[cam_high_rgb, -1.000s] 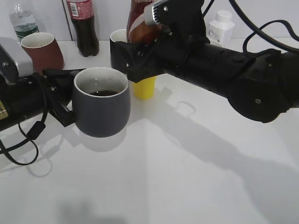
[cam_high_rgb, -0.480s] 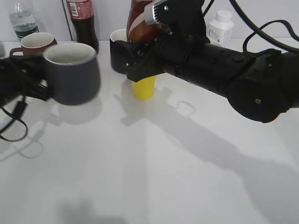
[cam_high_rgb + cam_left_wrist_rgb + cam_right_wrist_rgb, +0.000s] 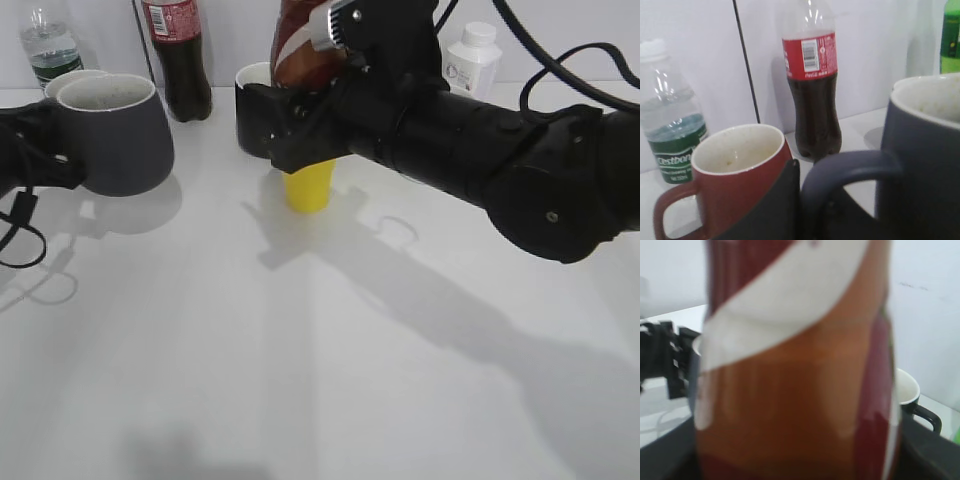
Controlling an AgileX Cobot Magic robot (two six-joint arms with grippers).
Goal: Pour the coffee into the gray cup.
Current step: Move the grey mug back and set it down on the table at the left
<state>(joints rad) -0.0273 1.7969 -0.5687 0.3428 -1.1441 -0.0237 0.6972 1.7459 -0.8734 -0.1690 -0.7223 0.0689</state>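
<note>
I need to let go of the gray cup, now in front of a reddish-brown mug, with my left gripper on the table [image 3: 181, 190] just in front of the cola bottle.
The gray cup [image 3: 115, 135] is at the far left, in front of a reddish-brown mug [image 3: 68, 80]. My left gripper [image 3: 45, 150] is shut on its loop handle [image 3: 850, 167]. In the left wrist view the cup [image 3: 927, 155] fills the right side and my gripper [image 3: 810, 205] clamps the handle. The cup is held above the table. My right gripper [image 3: 300, 105] is shut on the coffee bottle [image 3: 300, 45] and holds it upright above a yellow cup. The bottle [image 3: 795, 380] fills the right wrist view and hides the right gripper's jaws [image 3: 795, 460].
A yellow cup [image 3: 308, 187] and a black mug [image 3: 255, 105] stand under and behind the right arm. A cola bottle [image 3: 180, 55], a water bottle [image 3: 50, 45] and a white bottle [image 3: 472, 60] line the back wall. In the left wrist view a green bottle [image 3: 950, 35] shows top right.
My left gripper has carried the gray cup from the middle front to the far left and back, beside the reddish-brown mug. The right arm and the bottle have not moved.
</note>
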